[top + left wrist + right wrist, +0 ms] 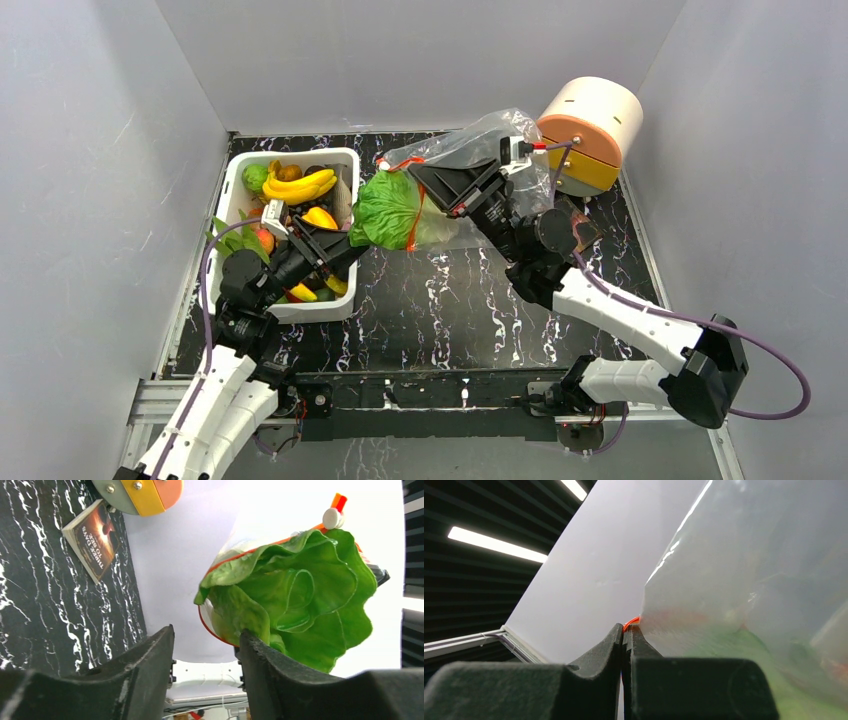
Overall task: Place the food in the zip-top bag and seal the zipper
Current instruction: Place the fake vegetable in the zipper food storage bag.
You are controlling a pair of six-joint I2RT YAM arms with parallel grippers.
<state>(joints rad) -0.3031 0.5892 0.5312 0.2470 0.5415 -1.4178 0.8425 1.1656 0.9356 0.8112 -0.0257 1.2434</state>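
Lettuce pokes from the slanted bag's opening, so next my left gripper pinches the lower zipper edge (pixel 411 243) to help hang it upright before sealing.
The zip-top bag (pixel 478 140) hangs above the table, pinched at its mouth edge by my right gripper (pixel 416 172), which is shut on the red-orange zipper (pixel 631 622) strip. A leafy green lettuce (pixel 390 208) sits in the bag's mouth, half sticking out, with the zipper (pixel 235 559) looping around it. The white and orange slider (pixel 333 515) sits at the strip's far end. My left gripper (pixel 207 632) is open just in front of the lettuce (pixel 300 595); nothing lies between its fingers. In the top view it (pixel 350 245) reaches over the tub toward the lettuce.
A white tub (pixel 300 308) at the left holds yellow bananas (pixel 300 185) and other toy fruit. A round cream, orange and yellow container (pixel 590 130) stands at the back right. A dark brown paperback book (pixel 92 537) lies on the black marbled table (pixel 440 300) near it.
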